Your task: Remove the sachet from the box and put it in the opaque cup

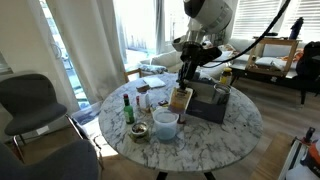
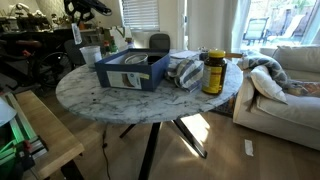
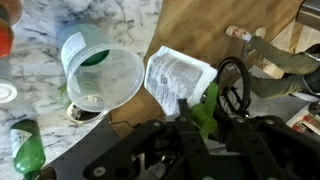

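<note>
My gripper should drop the white printed sachet inside the translucent plastic cup (image 1: 167,117) (image 3: 106,78) with something green in it.
My gripper (image 1: 185,72) hangs over the middle of the round marble table, beside the blue box (image 1: 210,104). In the wrist view the gripper (image 3: 190,112) is shut on a white printed sachet (image 3: 176,78) by its green end. The sachet hangs clear of the box. A translucent plastic cup (image 1: 180,98) stands right below the gripper, next to the box. The cup (image 3: 100,68) has something green inside and stands just beside the sachet; it also shows in both exterior views (image 1: 166,124) (image 2: 90,55). The box (image 2: 130,70) lies open.
A green bottle (image 1: 128,108) and a small dish (image 1: 138,131) stand near the table edge. A yellow jar (image 2: 213,72) and a crumpled cloth (image 2: 185,70) sit beside the box. An office chair (image 1: 30,100) stands by the table.
</note>
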`<state>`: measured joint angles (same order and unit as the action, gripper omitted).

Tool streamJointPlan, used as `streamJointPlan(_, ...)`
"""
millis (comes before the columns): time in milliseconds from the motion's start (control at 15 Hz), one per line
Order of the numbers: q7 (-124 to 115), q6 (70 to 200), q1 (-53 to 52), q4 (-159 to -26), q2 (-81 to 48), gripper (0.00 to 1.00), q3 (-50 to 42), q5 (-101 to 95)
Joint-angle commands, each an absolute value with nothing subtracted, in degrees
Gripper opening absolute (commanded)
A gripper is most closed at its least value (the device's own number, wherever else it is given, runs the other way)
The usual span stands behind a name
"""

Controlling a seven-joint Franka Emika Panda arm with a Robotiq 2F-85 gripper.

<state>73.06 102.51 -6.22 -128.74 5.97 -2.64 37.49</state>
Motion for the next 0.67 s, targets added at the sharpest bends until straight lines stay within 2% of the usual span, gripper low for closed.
streamJointPlan(0, 73.30, 107.07, -5.35, -127.41, 3.73, 0.05, -0.92, 40.32)
streamJointPlan(600, 66.23, 114.26, -5.64, -125.16, -2.39, 0.05, 3.00, 37.30)
